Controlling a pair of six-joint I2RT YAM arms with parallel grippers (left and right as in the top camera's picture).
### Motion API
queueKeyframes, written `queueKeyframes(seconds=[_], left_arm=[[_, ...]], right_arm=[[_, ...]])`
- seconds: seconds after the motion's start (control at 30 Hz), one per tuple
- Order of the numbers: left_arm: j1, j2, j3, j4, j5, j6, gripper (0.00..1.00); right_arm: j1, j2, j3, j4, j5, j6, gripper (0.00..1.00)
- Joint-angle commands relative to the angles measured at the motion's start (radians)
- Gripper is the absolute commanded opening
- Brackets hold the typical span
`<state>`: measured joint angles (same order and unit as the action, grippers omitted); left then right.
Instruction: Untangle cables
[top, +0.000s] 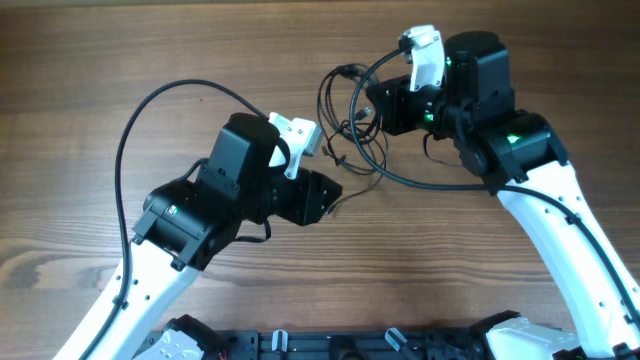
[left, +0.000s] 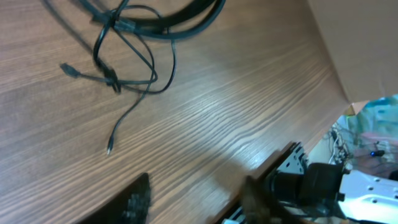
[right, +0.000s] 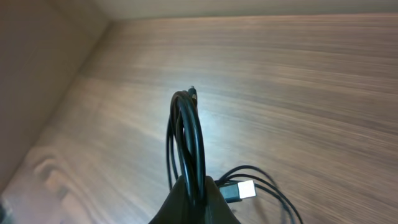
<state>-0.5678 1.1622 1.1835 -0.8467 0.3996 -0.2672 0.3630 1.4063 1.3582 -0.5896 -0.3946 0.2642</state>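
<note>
My left gripper is short of the loops bunched in my right gripper, so it should take the tangle's near loops (top: 325, 108) and pull them away.
The cables (top: 347, 118) are thin black wires lying in loose tangled loops on the wooden table between the two arms. In the left wrist view the tangle (left: 127, 65) lies ahead, with one loose plug end (left: 109, 149) trailing toward me. My left gripper (left: 196, 204) is open with only bare table between its fingers (left: 135, 200), a short way from the tangle (top: 333, 196). My right gripper (right: 196, 186) is shut on an upright bundle of cable loops (right: 188, 134). A silver USB plug (right: 242, 190) lies just beside it. In the overhead view it (top: 372, 102) sits at the tangle's right edge.
A thicker black arm cable (top: 372, 160) curves around the tangle from the right arm and shows as an arc (left: 180, 26) in the left wrist view. Another arm cable (top: 150, 105) arcs behind the left arm. The table's edge and a wall (left: 348, 50) are close.
</note>
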Motion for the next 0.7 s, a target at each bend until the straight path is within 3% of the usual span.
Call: queueKeyframes(seconds=[0.0, 0.07, 0.13, 0.2, 0.37, 0.53, 0.67], left_arm=[[-0.002, 0.001, 0.021, 0.022, -0.057, 0.028, 0.68], [-0.002, 0.001, 0.021, 0.029, -0.108, 0.027, 0.70], [-0.002, 0.001, 0.021, 0.037, -0.166, 0.025, 0.70], [-0.002, 0.001, 0.021, 0.044, -0.230, 0.025, 0.71], [-0.002, 0.001, 0.021, 0.069, -0.376, 0.025, 0.71], [-0.002, 0.001, 0.021, 0.096, -0.504, 0.024, 0.51], [-0.002, 0.002, 0.021, 0.109, -0.525, 0.024, 0.52]], right_arm=[[0.000, 0.001, 0.001, 0.005, -0.092, -0.055, 0.04], [-0.002, 0.001, 0.001, 0.005, -0.127, -0.059, 0.04], [-0.002, 0.001, 0.001, 0.019, -0.394, -0.218, 0.04], [-0.002, 0.001, 0.001, 0.029, -0.517, -0.256, 0.04], [-0.001, 0.001, 0.001, 0.019, -0.539, -0.259, 0.04], [-0.001, 0.001, 0.001, 0.016, -0.539, -0.261, 0.04], [-0.001, 0.001, 0.001, 0.003, -0.548, -0.261, 0.04]])
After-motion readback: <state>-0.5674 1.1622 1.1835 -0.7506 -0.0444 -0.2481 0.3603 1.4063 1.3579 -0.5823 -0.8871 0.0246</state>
